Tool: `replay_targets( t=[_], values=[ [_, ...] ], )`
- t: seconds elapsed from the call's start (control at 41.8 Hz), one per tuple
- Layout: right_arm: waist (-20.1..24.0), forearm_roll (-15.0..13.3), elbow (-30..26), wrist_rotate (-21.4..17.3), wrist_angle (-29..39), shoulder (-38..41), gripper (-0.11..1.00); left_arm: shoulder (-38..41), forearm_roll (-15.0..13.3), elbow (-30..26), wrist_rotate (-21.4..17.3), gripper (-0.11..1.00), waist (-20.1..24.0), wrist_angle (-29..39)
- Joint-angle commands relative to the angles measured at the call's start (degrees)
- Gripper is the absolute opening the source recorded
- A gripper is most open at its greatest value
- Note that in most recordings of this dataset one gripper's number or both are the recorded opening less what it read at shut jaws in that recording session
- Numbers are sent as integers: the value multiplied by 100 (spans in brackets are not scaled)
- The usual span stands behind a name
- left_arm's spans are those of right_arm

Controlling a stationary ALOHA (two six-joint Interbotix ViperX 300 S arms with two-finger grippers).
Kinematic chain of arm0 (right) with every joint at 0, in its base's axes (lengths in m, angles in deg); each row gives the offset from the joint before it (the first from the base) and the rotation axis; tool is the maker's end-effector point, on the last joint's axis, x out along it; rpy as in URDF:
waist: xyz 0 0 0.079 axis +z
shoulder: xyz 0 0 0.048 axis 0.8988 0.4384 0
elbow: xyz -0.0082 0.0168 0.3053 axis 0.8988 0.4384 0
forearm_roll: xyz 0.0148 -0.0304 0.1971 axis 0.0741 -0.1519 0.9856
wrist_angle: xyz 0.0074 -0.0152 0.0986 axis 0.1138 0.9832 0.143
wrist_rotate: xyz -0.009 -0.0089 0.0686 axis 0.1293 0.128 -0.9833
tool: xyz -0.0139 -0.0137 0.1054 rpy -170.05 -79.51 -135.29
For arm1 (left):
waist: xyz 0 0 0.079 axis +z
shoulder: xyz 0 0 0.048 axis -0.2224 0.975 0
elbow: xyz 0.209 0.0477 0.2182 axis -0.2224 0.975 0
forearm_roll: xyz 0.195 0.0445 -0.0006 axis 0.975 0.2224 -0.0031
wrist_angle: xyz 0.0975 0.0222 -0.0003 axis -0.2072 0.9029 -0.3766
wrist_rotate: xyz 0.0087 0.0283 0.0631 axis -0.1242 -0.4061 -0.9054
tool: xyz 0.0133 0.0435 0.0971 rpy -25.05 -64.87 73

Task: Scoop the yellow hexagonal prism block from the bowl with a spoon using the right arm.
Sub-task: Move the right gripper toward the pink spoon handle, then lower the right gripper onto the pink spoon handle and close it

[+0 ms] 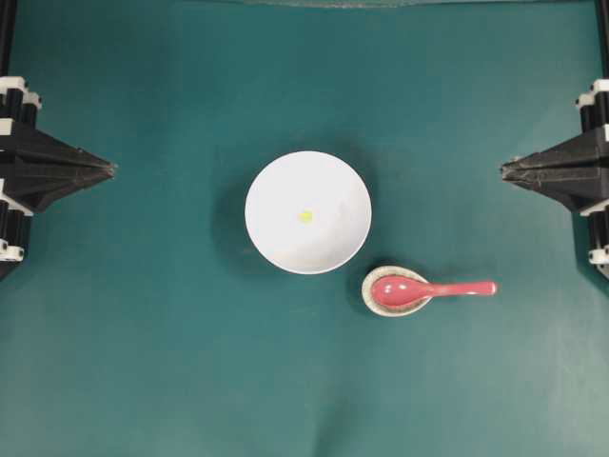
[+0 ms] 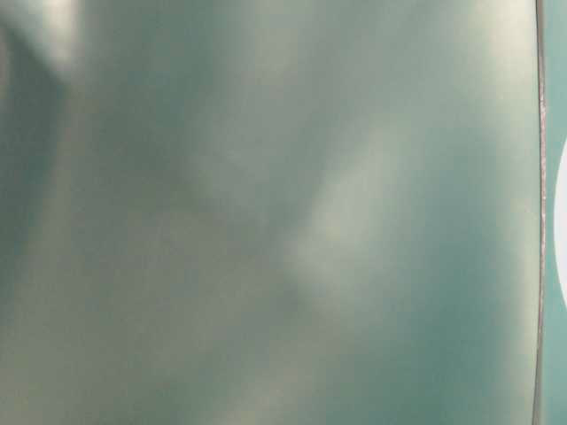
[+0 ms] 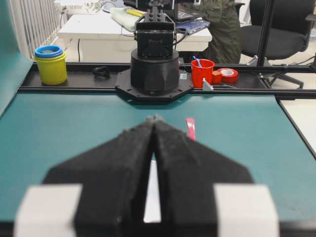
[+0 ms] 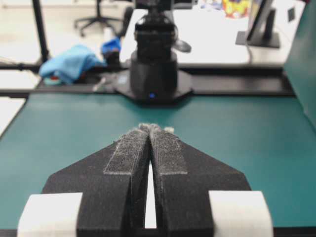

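Note:
The pink-red spoon is next for my right gripper. It should go there and close on the spoon handle's middle (image 1: 460, 288), just outside the small speckled rest.
The white bowl (image 1: 307, 212) stands mid-table with the tiny yellow hexagonal prism block (image 1: 305, 216) on its floor. The pink-red spoon (image 1: 428, 289) lies to the bowl's lower right, scoop in a small speckled rest (image 1: 381, 303), handle pointing right. My right gripper (image 1: 503, 170) is shut and empty at the right edge, far from both. At the left edge my left gripper (image 1: 113, 168) is shut and empty too. In the left wrist view the gripper (image 3: 155, 119) hides most of the bowl, and the spoon's handle (image 3: 190, 129) shows beyond it. The right gripper (image 4: 150, 127) points across bare mat.
The teal mat (image 1: 171, 362) covers the whole table. The table-level view is a blur of teal with a white sliver (image 2: 560, 230) at its right edge. Beyond the table's far rail stand a yellow cup (image 3: 51, 65) and a red cup (image 3: 203, 72).

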Motion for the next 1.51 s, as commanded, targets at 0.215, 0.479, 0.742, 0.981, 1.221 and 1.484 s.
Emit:
replay_targets(
  t=[0.215, 0.479, 0.742, 0.981, 1.221, 1.484],
  values=[
    [-18, -9, -220, -26, 352, -53, 0, 26, 35, -97, 70, 0, 9, 316],
    [-18, 18, -202, -62, 571, -35, 7, 26, 35, -97, 70, 0, 0, 281],
    [88, 18, -123, -229, 606, 255, 56, 26, 53, -97, 53, 0, 0, 308],
    [475, 88, 18, -290, 308, 888, 53, 26, 62, -97, 9, 0, 0, 308],
    [703, 378, 360, -290, -905, 1811, 53, 35, 62, -97, 9, 0, 9, 308],
    [1099, 598, 729, -290, -2593, 3023, 52, 53, 62, -88, 9, 0, 9, 316]
  ],
)
